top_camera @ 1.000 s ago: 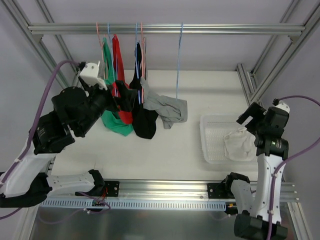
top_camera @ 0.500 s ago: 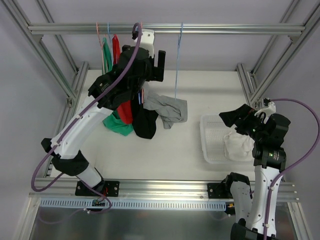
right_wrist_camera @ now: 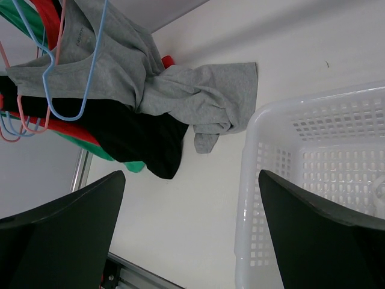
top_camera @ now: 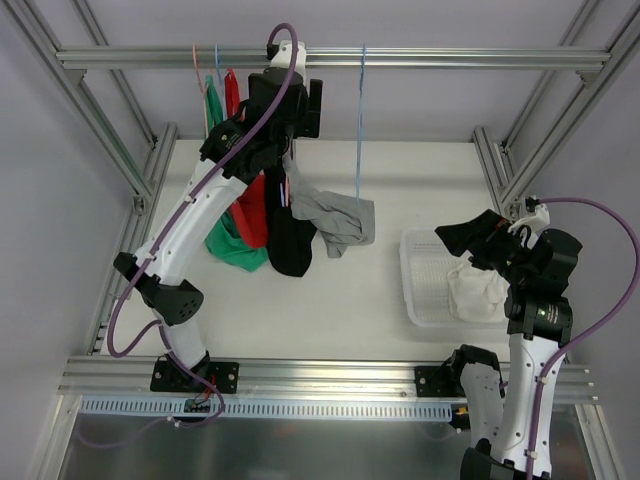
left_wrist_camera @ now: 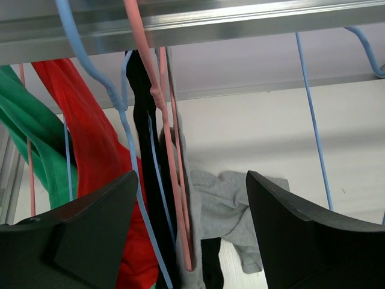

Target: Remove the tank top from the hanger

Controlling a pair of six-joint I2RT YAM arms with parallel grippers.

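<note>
The next step for my right gripper is to grab the grey tank top by its middle (right_wrist_camera: 151, 89), between the pink hanger and the tank top's lower end lying on the table.
Green (top_camera: 232, 250), red (top_camera: 250, 215), black (top_camera: 290, 245) and grey (top_camera: 335, 215) tank tops hang from hangers on the top rail (top_camera: 420, 58), their lower ends resting on the table. My left gripper (top_camera: 303, 105) is open and empty, raised just below the rail. In the left wrist view the left gripper (left_wrist_camera: 189, 241) straddles the pink hanger (left_wrist_camera: 171, 168) that carries the grey tank top (left_wrist_camera: 231, 205), without touching it. My right gripper (top_camera: 470, 235) is open and empty above the basket's left side, facing the clothes; it shows in the right wrist view (right_wrist_camera: 192, 229).
An empty blue hanger (top_camera: 358, 120) hangs right of the clothes and overlaps the grey top in the right wrist view (right_wrist_camera: 90, 72). A white slotted basket (top_camera: 425, 290) holds a white garment (top_camera: 478, 290). Aluminium frame posts stand at both sides.
My left arm has swung across from the left side to the rail, its gripper now at the pink hanger. My right gripper has tilted towards the clothes.
</note>
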